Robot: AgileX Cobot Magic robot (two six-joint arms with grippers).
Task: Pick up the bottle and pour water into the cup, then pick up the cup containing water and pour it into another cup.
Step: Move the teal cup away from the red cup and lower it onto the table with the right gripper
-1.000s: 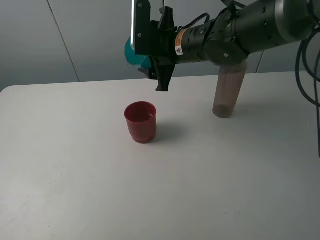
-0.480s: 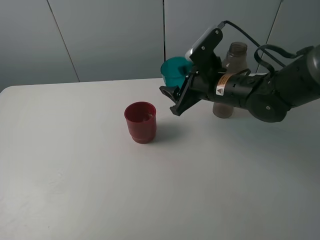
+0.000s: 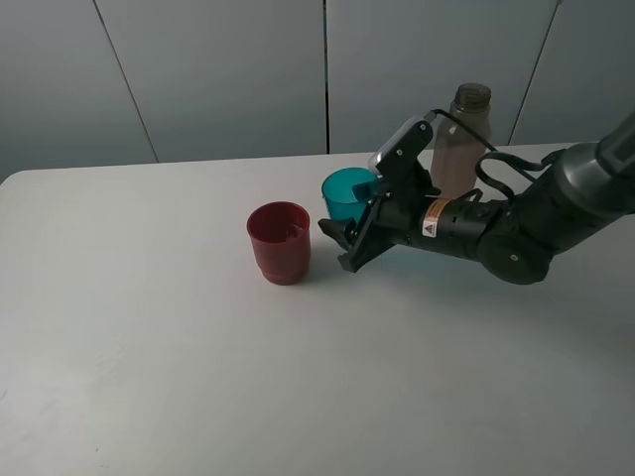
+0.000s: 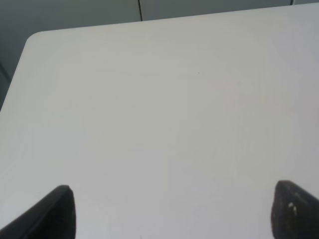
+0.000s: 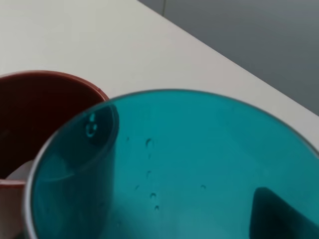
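Note:
My right gripper is to put down the teal cup, now held low beside the red cup. It will set it on the table (image 3: 356, 270) between the red cup and the smoky bottle.
The red cup (image 3: 279, 241) stands upright at the table's middle. My right gripper (image 3: 344, 238) is shut on the teal cup (image 3: 347, 195) and holds it upright just right of the red cup, low by the table; I cannot tell if it touches. In the right wrist view the teal cup (image 5: 174, 164) fills the frame with droplets inside, one dark finger (image 5: 279, 214) shows through it, and the red cup (image 5: 35, 114) is beside it. The smoky bottle (image 3: 458, 149) stands upright behind the right arm. My left gripper (image 4: 174, 214) is open over bare table.
The white table (image 3: 149, 347) has a rounded far left corner (image 4: 35, 40). Grey wall panels stand behind it. The right arm's black forearm (image 3: 516, 233) lies low across the table's right side.
The right gripper has swung the teal cup from tipped high above the red cup down and right, turning it upright and lowering it near the table.

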